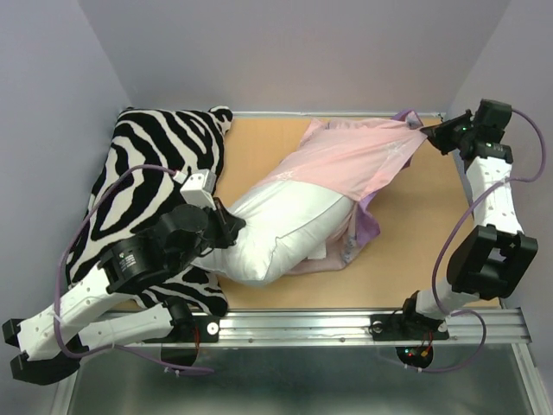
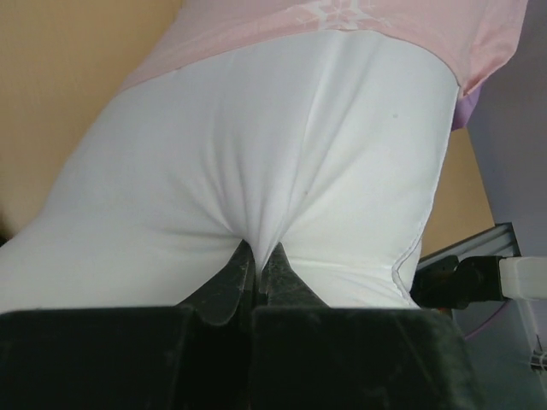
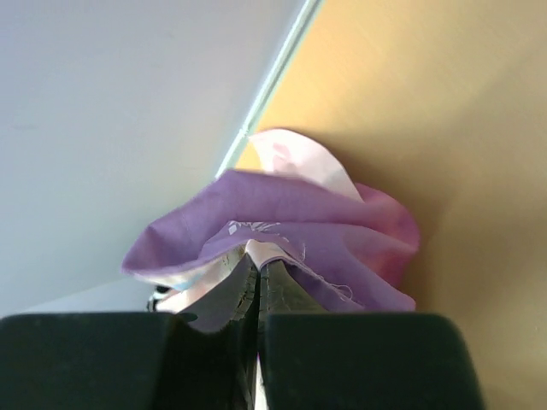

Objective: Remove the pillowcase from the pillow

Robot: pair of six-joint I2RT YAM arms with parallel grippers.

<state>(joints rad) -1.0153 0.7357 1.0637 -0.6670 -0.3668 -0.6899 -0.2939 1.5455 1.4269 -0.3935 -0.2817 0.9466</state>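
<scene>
The robot's right gripper stretches the pillowcase's corner to the side while the pillow is still inside, so both grippers should open and take pillow and pillowcase closer together (image 1: 306,154).
The white pillow (image 1: 285,229) lies aslant mid-table, its near end bare, its far end still inside the pillowcase (image 1: 346,156), which shows its pale pink inside and purple edges. My left gripper (image 1: 232,226) is shut on a pinch of the pillow's white cover (image 2: 282,171) at its near left end. My right gripper (image 1: 429,134) is shut on the pillowcase's purple corner (image 3: 282,213) at the far right of the table, holding it stretched away from the pillow. The pink pillowcase (image 2: 342,26) also shows at the top of the left wrist view.
A zebra-striped pillow (image 1: 147,181) lies along the table's left side, under my left arm. The wooden tabletop (image 1: 432,225) is bounded by grey walls behind and at the sides. A metal rail (image 1: 346,324) runs along the near edge.
</scene>
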